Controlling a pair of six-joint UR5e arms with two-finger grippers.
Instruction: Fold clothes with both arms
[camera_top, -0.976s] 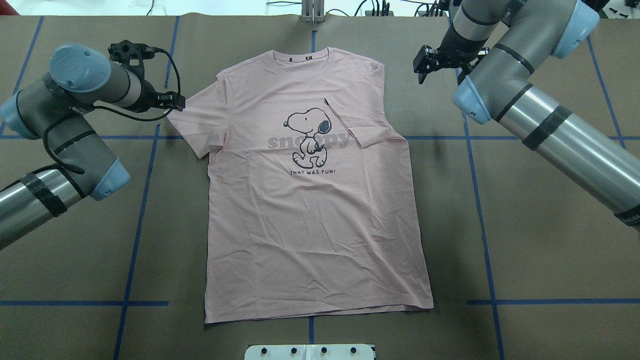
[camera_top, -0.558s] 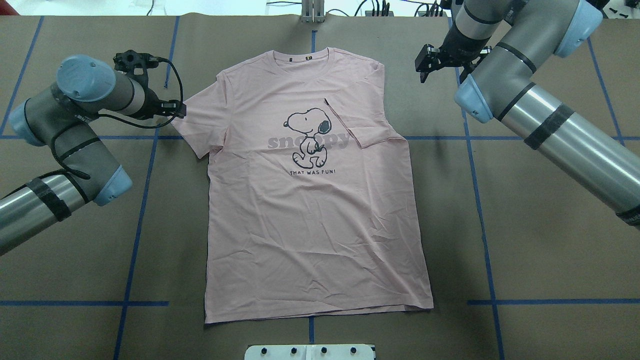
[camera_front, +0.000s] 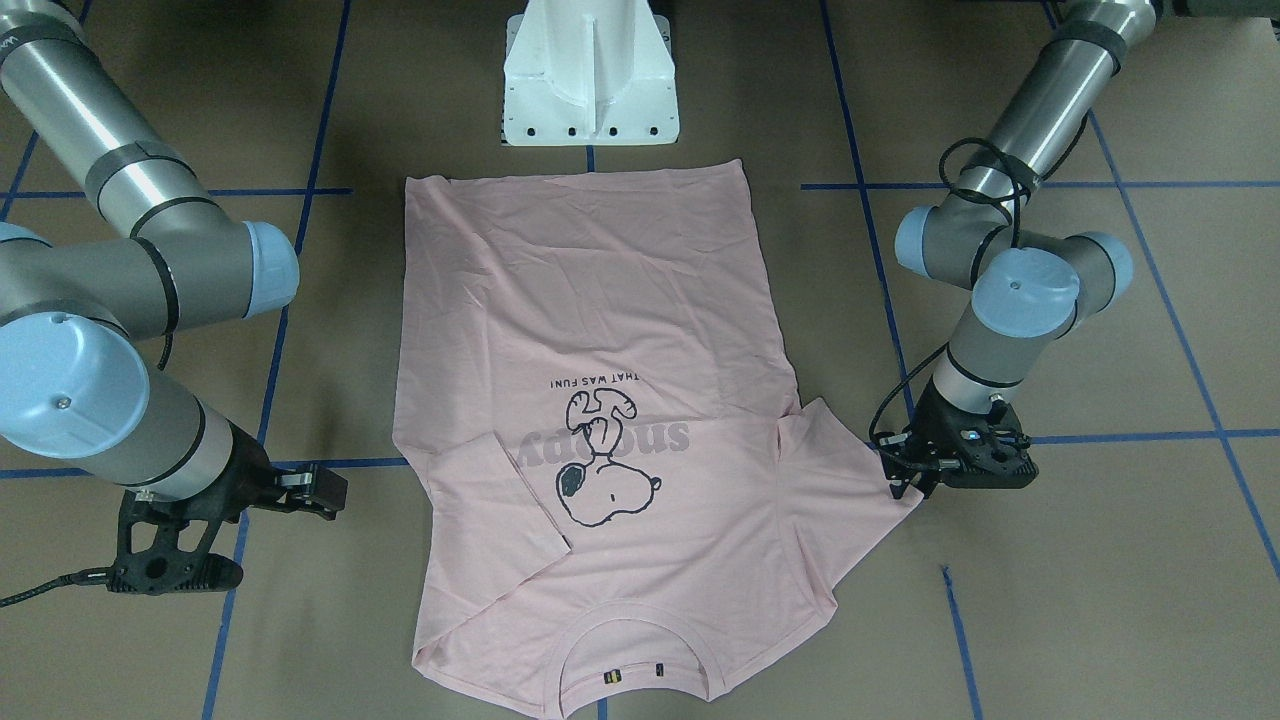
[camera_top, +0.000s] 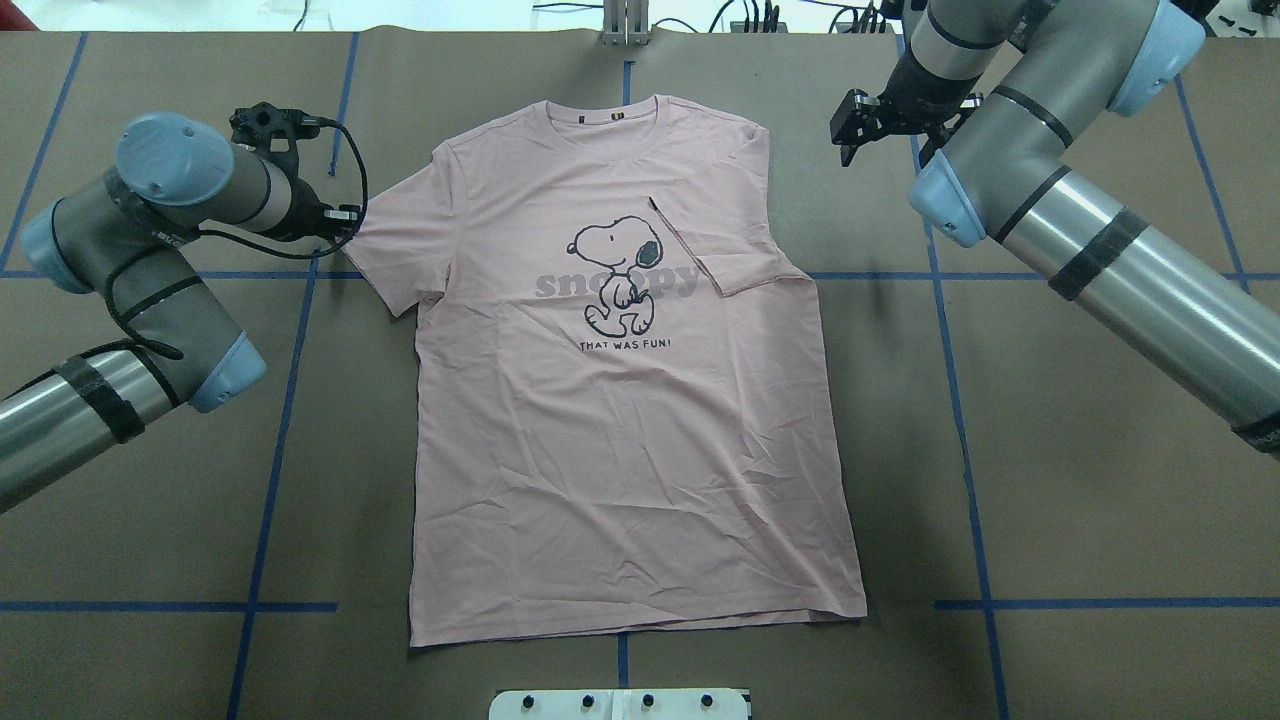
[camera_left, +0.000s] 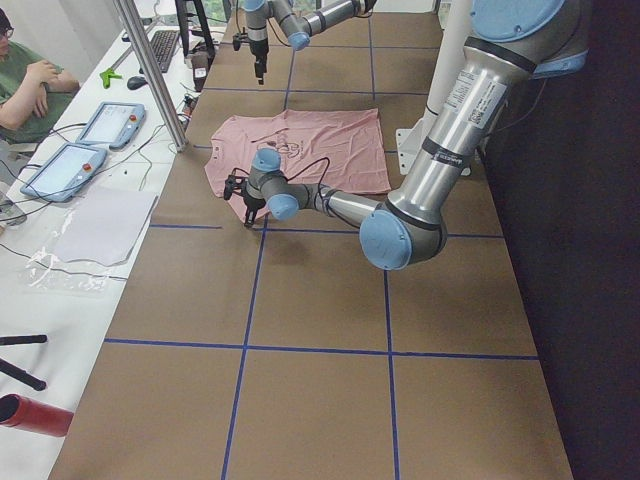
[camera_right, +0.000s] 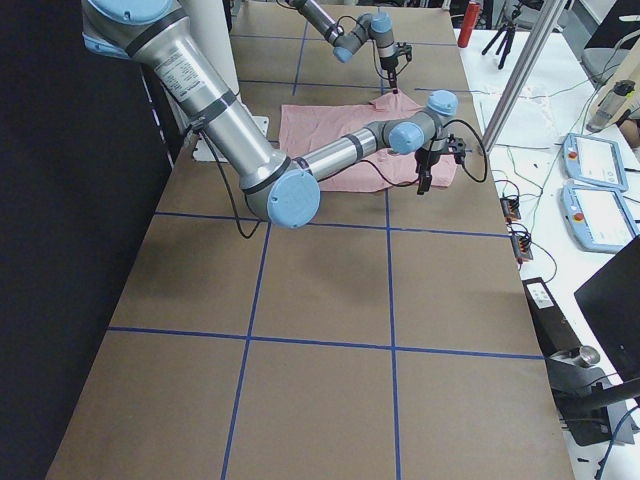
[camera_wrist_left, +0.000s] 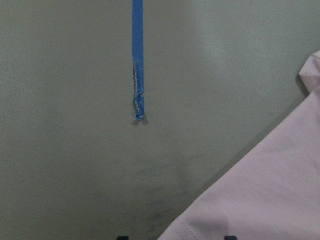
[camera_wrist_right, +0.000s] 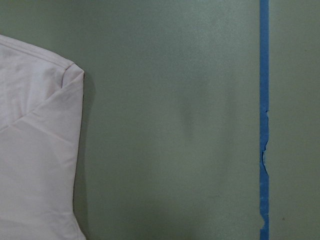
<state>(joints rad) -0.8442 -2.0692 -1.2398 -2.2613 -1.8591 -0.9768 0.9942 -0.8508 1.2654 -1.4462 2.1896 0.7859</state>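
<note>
Next, my left gripper will lift the spread-out sleeve's outer end, lay it down on the chest (camera_front: 668, 502) next to the nose of the printed Snoopy and release it there.
The pale pink T-shirt (camera_top: 620, 430) lies flat and print up on the brown table, collar toward the far edge. One sleeve (camera_top: 720, 250) is folded in over the chest. The other sleeve (camera_top: 395, 240) is spread out flat. My left gripper (camera_top: 347, 215) (camera_front: 905, 482) is low at that sleeve's outer edge. In the left wrist view its jaws stand open, with the sleeve hem (camera_wrist_left: 260, 190) reaching between them. My right gripper (camera_top: 845, 140) (camera_front: 325, 492) hovers open beside the folded shoulder, apart from the shirt (camera_wrist_right: 35, 150), with nothing in it.
Blue tape lines (camera_top: 270, 480) cross the brown table cover. The white pedestal base (camera_front: 590, 70) stands just behind the shirt's hem. Beyond the table's far edge are a metal post (camera_left: 150, 70), a desk with tablets (camera_left: 90, 140) and a seated person (camera_left: 25, 85).
The left arm has shifted so that its gripper sits a little lower against the spread sleeve's edge. The right gripper has barely moved. The shirt is unchanged.
</note>
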